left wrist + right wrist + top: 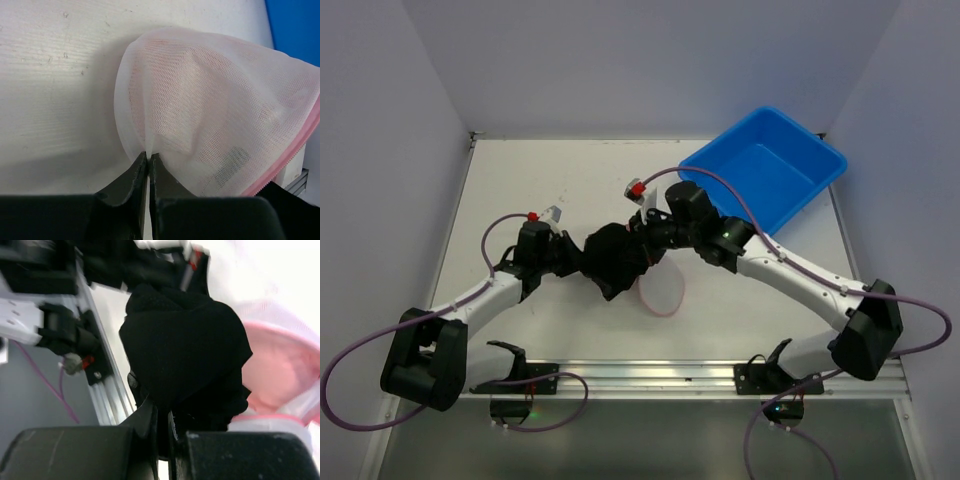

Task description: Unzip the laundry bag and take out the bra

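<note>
Next, I let go of the black bra with my right gripper on the middle of the blue bin's bottom (766,174).
The laundry bag (210,100) is white see-through mesh with a pink zipper rim. My left gripper (150,154) is shut on a fold of its mesh. In the top view the bag (663,288) hangs low between the arms, with its pink rim showing. The bra (613,258) is a bunched black cloth between my left gripper (576,256) and my right gripper (642,238). In the right wrist view my right gripper (162,412) is shut on the black bra (185,340), which is outside the bag (280,365) beside it.
A blue plastic bin (765,165) stands at the back right of the white table; its corner shows in the left wrist view (295,25). A metal rail (640,378) runs along the near edge. Grey walls close in the left and right sides.
</note>
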`<state>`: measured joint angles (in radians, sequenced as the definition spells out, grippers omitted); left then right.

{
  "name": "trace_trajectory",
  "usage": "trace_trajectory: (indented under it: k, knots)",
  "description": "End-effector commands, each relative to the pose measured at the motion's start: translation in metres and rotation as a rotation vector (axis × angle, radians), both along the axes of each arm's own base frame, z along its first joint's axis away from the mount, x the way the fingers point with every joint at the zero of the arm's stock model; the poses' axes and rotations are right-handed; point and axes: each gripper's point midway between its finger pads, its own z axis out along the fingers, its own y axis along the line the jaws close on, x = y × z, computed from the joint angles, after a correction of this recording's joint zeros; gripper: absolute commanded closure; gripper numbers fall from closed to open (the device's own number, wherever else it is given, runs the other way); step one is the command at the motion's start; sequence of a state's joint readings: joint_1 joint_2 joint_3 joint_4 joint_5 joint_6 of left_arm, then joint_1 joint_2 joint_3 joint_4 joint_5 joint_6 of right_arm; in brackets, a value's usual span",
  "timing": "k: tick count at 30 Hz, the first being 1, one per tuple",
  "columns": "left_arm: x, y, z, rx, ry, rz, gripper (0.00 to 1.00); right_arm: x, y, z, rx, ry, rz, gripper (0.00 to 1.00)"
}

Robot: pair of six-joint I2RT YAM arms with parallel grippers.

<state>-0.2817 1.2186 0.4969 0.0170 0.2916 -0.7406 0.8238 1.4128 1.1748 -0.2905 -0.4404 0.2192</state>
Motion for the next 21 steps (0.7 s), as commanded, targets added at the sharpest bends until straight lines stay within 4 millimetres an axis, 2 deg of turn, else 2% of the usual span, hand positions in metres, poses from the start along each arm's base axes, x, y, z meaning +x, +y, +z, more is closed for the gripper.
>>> trace_trajectory:
  k: [1,2,3,4,5,6,7,8,9,10,11,12,13,14,15,16,17,18,19,20,21]
  knots:
    - [0.002,0.0,0.004,-0.009,-0.012,0.002,0.93,-0.006,-0.003,0.094,0.162,-0.133,0.036,1.0]
    - [0.001,0.0,0.004,-0.01,-0.012,0.0,0.94,0.0,-0.011,0.109,0.182,-0.155,-0.011,1.0]
    - [0.001,0.0,0.004,-0.009,-0.01,-0.002,0.95,0.014,-0.023,0.118,0.185,-0.164,-0.074,1.0]
    - [0.0,0.0,0.004,-0.008,-0.008,-0.002,0.95,0.025,-0.033,0.139,0.208,-0.197,-0.127,1.0]
    - [-0.001,0.001,0.003,-0.005,-0.009,-0.005,0.95,0.04,-0.046,0.15,0.208,-0.221,-0.22,1.0]
    - [0.0,0.001,0.004,-0.005,-0.011,-0.005,0.96,0.059,-0.067,0.157,0.194,-0.235,-0.308,1.0]
    - [-0.001,0.001,0.004,-0.004,-0.01,-0.005,0.96,0.071,-0.081,0.176,0.211,-0.274,-0.371,1.0]
    - [-0.001,0.001,0.003,-0.002,-0.009,-0.005,0.96,0.091,-0.106,0.187,0.206,-0.315,-0.486,1.0]
    - [-0.001,0.001,0.002,-0.002,-0.008,-0.005,0.96,0.101,-0.119,0.195,0.207,-0.339,-0.54,1.0]
    - [-0.001,0.002,0.002,-0.002,-0.006,-0.005,0.96,0.11,-0.133,0.212,0.218,-0.382,-0.599,1.0]
    - [-0.002,0.0,0.002,-0.007,-0.003,-0.013,0.96,0.12,-0.147,0.22,0.205,-0.417,-0.656,1.0]
    - [-0.002,0.0,0.002,-0.007,-0.003,-0.013,0.96,0.141,-0.174,0.221,0.174,-0.439,-0.769,1.0]
    - [-0.002,0.0,0.001,-0.008,-0.001,-0.015,0.96,0.151,-0.189,0.233,0.173,-0.47,-0.829,1.0]
    - [-0.003,-0.001,0.001,-0.011,0.001,-0.019,0.96,0.167,-0.214,0.235,0.148,-0.489,-0.907,1.0]
    - [-0.002,-0.002,0.003,-0.015,-0.002,-0.023,0.96,0.178,-0.23,0.236,0.131,-0.498,-0.966,1.0]
    - [-0.002,-0.002,0.002,-0.017,-0.001,-0.023,0.96,0.198,-0.246,0.233,0.104,-0.496,-1.029,1.0]
    - [-0.003,-0.003,0.003,-0.022,0.001,-0.025,0.96,0.214,-0.274,0.23,0.087,-0.489,-1.11,1.0]
    - [-0.003,-0.004,0.004,-0.027,0.0,-0.027,0.96,0.225,-0.289,0.225,0.077,-0.478,-1.157,1.0]
    - [-0.003,-0.004,0.004,-0.029,-0.001,-0.027,0.96,0.245,-0.304,0.21,0.051,-0.448,-1.213,1.0]
    - [-0.004,-0.006,0.004,-0.036,0.002,-0.033,0.96,0.257,-0.317,0.204,0.056,-0.426,-1.256,1.0]
    - [-0.004,-0.006,0.005,-0.039,0.002,-0.033,0.96,0.269,-0.342,0.194,0.044,-0.408,-1.316,1.0]
